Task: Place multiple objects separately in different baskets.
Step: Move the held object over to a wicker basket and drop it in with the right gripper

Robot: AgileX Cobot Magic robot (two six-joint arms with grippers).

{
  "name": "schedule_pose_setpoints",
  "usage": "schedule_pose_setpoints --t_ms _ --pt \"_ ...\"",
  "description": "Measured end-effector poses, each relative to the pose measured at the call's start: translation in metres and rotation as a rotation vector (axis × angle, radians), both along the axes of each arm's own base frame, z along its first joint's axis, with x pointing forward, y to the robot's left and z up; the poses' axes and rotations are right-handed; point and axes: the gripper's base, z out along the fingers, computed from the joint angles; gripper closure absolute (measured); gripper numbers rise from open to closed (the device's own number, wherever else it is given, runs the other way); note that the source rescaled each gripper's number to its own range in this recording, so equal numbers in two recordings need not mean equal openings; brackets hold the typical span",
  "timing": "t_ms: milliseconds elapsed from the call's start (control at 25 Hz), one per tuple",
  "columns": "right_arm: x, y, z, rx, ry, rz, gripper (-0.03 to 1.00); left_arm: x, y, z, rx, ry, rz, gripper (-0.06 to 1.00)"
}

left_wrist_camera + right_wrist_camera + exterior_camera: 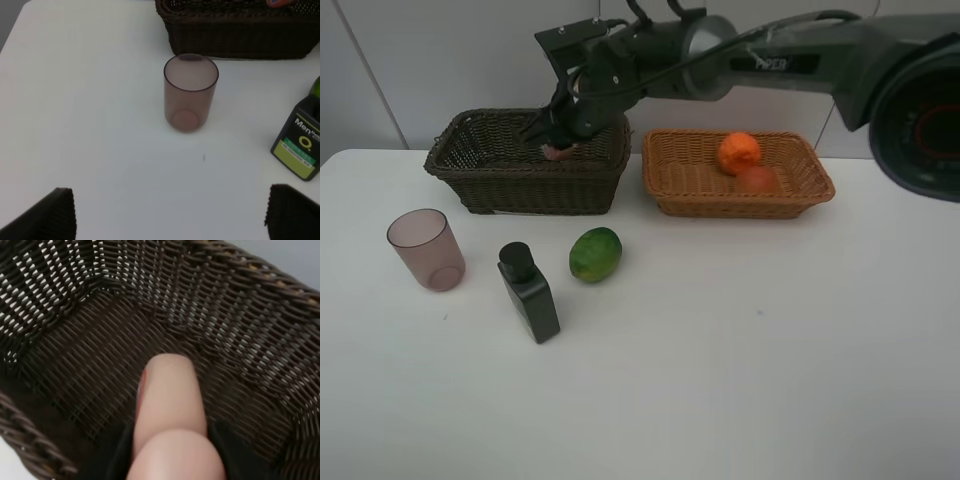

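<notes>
I should set the pink bottle down with my right gripper on the dark brown basket's bottom near the light tan basket [587,160] [231,424].
My right gripper [560,140] reaches across over the dark brown basket [530,185] and is shut on the pink bottle [558,152]. In the right wrist view the pink bottle [170,405] sits between my dark fingers [117,457], just above the dark basket's floor [90,350]. The orange [739,152] and the red-orange fruit [757,180] lie in the light tan basket [740,205]. The mauve cup [426,249], the blackish-green bottle [529,293] and the green fruit [595,254] stand on the table. My left gripper [170,215] is open, hanging short of the cup [190,92].
The white table [720,350] ends at a pale wall behind the baskets. In the left wrist view the blackish-green bottle [301,145] stands to one side of the cup, and the dark basket [240,35] lies beyond it. The left arm does not show in the high view.
</notes>
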Motion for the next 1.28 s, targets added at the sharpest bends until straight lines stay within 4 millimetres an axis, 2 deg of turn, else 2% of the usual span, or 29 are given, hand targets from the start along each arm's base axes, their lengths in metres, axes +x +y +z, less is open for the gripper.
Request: schedule_pose_setpoints --t_ms 80,480,640,960,1000,1080,1200,1280 --pt "0.003 0.001 -0.006 0.01 -0.008 0.005 0.97 0.0 0.0 0.0 0.0 0.0 0.0 -0.04" --pt "0.02 -0.011 -0.008 0.063 -0.053 -0.019 0.97 0.0 0.0 0.0 0.0 0.0 0.0 -0.04" --pt "0.022 -0.012 -0.023 0.046 -0.032 -0.022 0.97 0.0 0.0 0.0 0.0 0.0 0.0 -0.04" --pt "0.022 -0.011 -0.022 0.051 -0.037 -0.02 0.95 0.0 0.0 0.0 0.0 0.0 0.0 -0.04" --pt "0.022 -0.011 -0.022 0.054 -0.034 -0.022 0.89 0.0 0.0 0.0 0.0 0.0 0.0 -0.04" --pt "0.022 -0.011 -0.022 0.063 -0.034 -0.023 0.69 0.0 0.0 0.0 0.0 0.0 0.0 -0.04" --pt "0.022 -0.011 -0.022 0.071 -0.03 -0.026 0.33 0.0 0.0 0.0 0.0 0.0 0.0 -0.04" --pt "0.021 -0.011 -0.02 0.068 -0.025 -0.029 0.15 0.0 0.0 0.0 0.0 0.0 0.0 -0.04"
